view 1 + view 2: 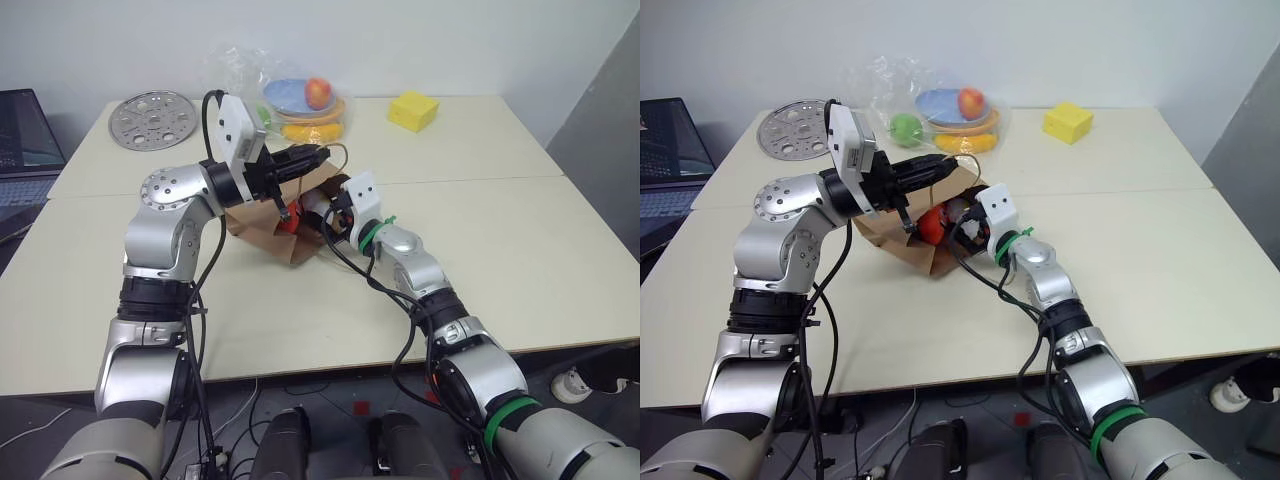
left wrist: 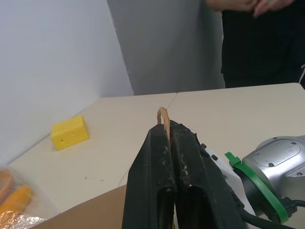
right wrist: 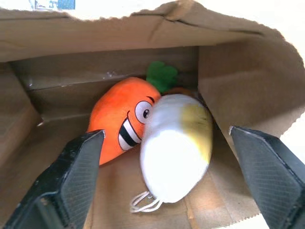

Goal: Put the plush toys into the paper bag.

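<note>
The robot's right gripper will next grasp the loose handle (image 1: 348, 262) at the paper bag's lower edge, opposite the handle that the left gripper holds.
The brown paper bag (image 1: 255, 228) lies on its side on the table with its mouth toward my right arm. My left gripper (image 2: 164, 125) is shut on the bag's twisted paper handle (image 2: 163, 114) and holds the upper edge up. Inside the bag (image 3: 95, 43) lie both plush toys: the orange carrot (image 3: 116, 117) with a cartoon face and green top, and against it the cream-white egg (image 3: 176, 148) with yellow marks. My right gripper (image 3: 167, 133) stands open at the bag's mouth, its fingers (image 3: 76, 176) wide on either side of the toys and touching neither.
At the back of the table (image 1: 500, 230) are a yellow block (image 1: 413, 110), wrapped fruit on plates in clear plastic (image 1: 300, 100) and a round metal disc (image 1: 152, 118). A laptop (image 1: 25, 135) sits far left. A person (image 2: 257, 43) stands beyond the table.
</note>
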